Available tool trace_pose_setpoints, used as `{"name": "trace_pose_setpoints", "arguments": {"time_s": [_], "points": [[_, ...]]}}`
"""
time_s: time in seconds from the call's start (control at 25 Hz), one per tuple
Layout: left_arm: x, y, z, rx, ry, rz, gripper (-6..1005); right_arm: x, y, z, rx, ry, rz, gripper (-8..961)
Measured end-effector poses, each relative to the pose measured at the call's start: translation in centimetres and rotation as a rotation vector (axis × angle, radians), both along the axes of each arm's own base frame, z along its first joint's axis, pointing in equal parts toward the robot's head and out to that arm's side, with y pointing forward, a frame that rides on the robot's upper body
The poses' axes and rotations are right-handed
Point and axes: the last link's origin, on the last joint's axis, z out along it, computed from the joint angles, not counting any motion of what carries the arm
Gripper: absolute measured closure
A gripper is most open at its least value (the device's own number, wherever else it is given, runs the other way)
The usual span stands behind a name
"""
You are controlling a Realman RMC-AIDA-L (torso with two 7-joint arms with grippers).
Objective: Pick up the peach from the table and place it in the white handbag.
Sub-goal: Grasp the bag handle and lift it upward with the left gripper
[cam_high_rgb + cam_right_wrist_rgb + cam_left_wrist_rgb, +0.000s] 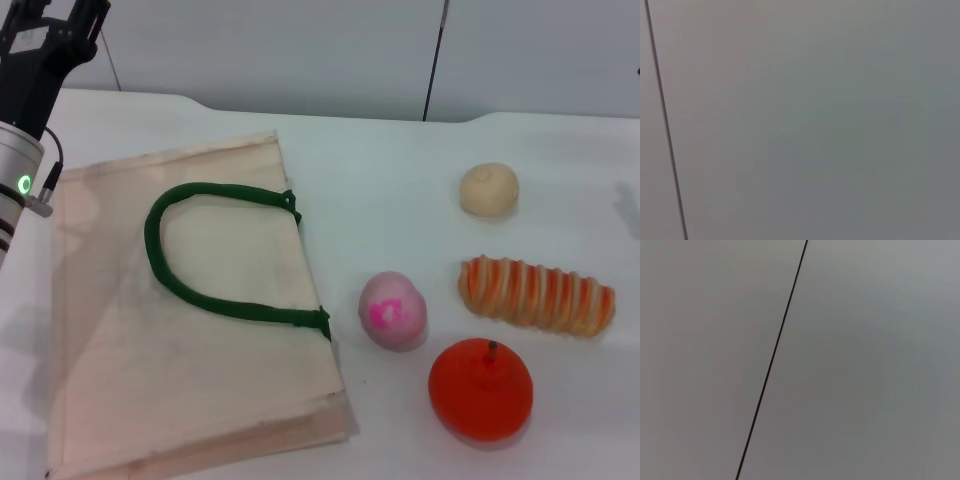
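The robot's left gripper should next go to the dark green handle of the white handbag and close on the handle's bend (pixel 168 200) closest to the grey wall.
The peach (pixel 393 310), pale pink with a magenta blotch, lies on the white table just right of the white handbag (pixel 180 330). The handbag lies flat at the left, with its dark green loop handle (pixel 200 250) on top. My left gripper (pixel 50 25) is raised at the far left corner, above and behind the bag, far from the peach and partly cut off by the frame edge. My right gripper is out of view. Both wrist views show only a grey wall with a dark seam.
A red-orange round fruit with a stem (pixel 481 388) sits at the front right of the peach. An orange-and-cream striped bread (pixel 536 294) lies to the right, and a small beige ball (pixel 489 189) behind it. The table's far edge (pixel 350 112) meets a grey wall.
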Motion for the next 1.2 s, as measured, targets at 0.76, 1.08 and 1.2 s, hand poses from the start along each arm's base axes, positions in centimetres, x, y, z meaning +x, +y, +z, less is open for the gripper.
{"name": "trace_pose_setpoints", "arguments": {"time_s": [0.76, 1.08, 1.2], "points": [[0.2, 0.2, -0.5, -0.059, 0.025, -0.017, 307, 0.0, 0.0, 0.0, -0.001, 0.0, -0.001, 59], [-0.1, 2.3, 2.8, -0.332, -0.089, -0.057, 306, 0.6, -0.3, 0.1, 0.0, -0.003, -0.017, 60], [-0.1, 3.1, 5.2, -0.466, -0.09, -0.031, 306, 0.6, -0.3, 0.2, 0.0, -0.004, -0.017, 60]]}}
